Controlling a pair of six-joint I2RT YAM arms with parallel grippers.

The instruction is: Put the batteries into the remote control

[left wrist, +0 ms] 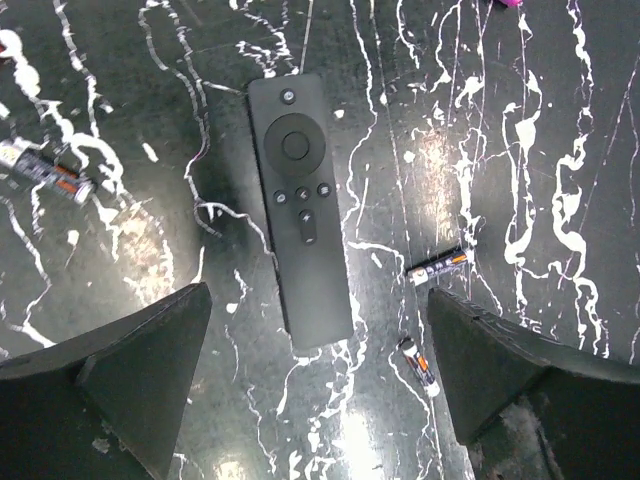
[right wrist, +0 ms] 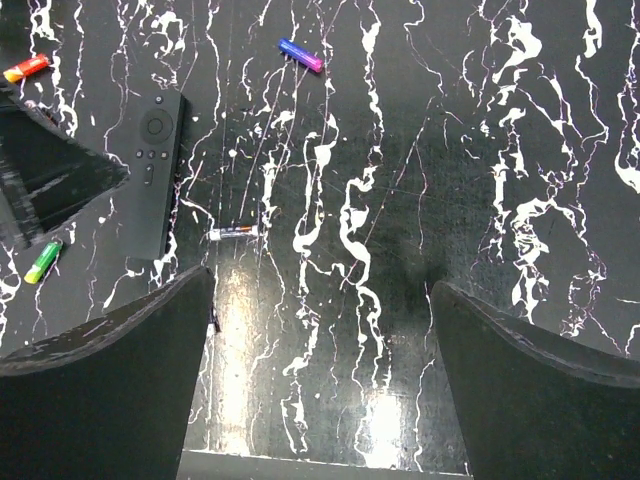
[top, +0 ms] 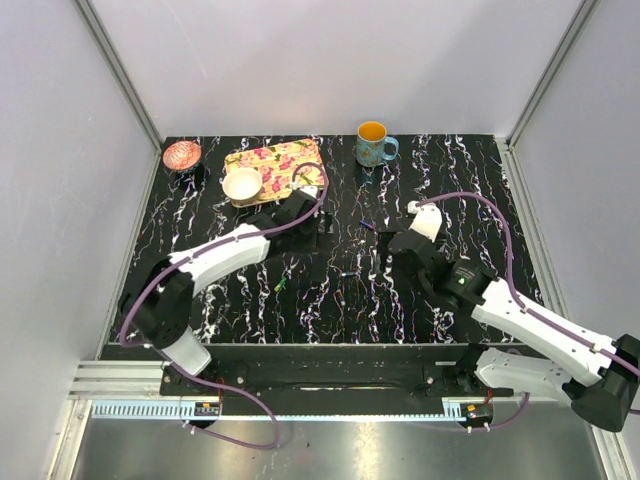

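I will next move my left gripper to the black remote control and close it on its long sides (top: pixel 320 255) (left wrist: pixel 299 181) just below the round button.
The black remote control (left wrist: pixel 300 210) lies buttons up on the black marbled table, just ahead of my open, empty left gripper (left wrist: pixel 320 400). It also shows in the right wrist view (right wrist: pixel 155 185). Two dark batteries (left wrist: pixel 440 266) (left wrist: pixel 418 365) lie to its right and another battery (left wrist: pixel 45 172) to its left. My right gripper (right wrist: pixel 320 390) is open and empty over bare table. Ahead of it lie a purple-blue battery (right wrist: pixel 300 55), a reddish battery (right wrist: pixel 25 68), a green-yellow battery (right wrist: pixel 43 260) and a dark battery (right wrist: pixel 233 232). In the top view both grippers (top: pixel 318 235) (top: pixel 400 245) hover mid-table.
A blue mug (top: pixel 374 143) stands at the back. A floral tray (top: pixel 290 155) with a white bowl (top: pixel 242 184) and a pink bowl (top: pixel 182 154) sit at the back left. White walls enclose the table.
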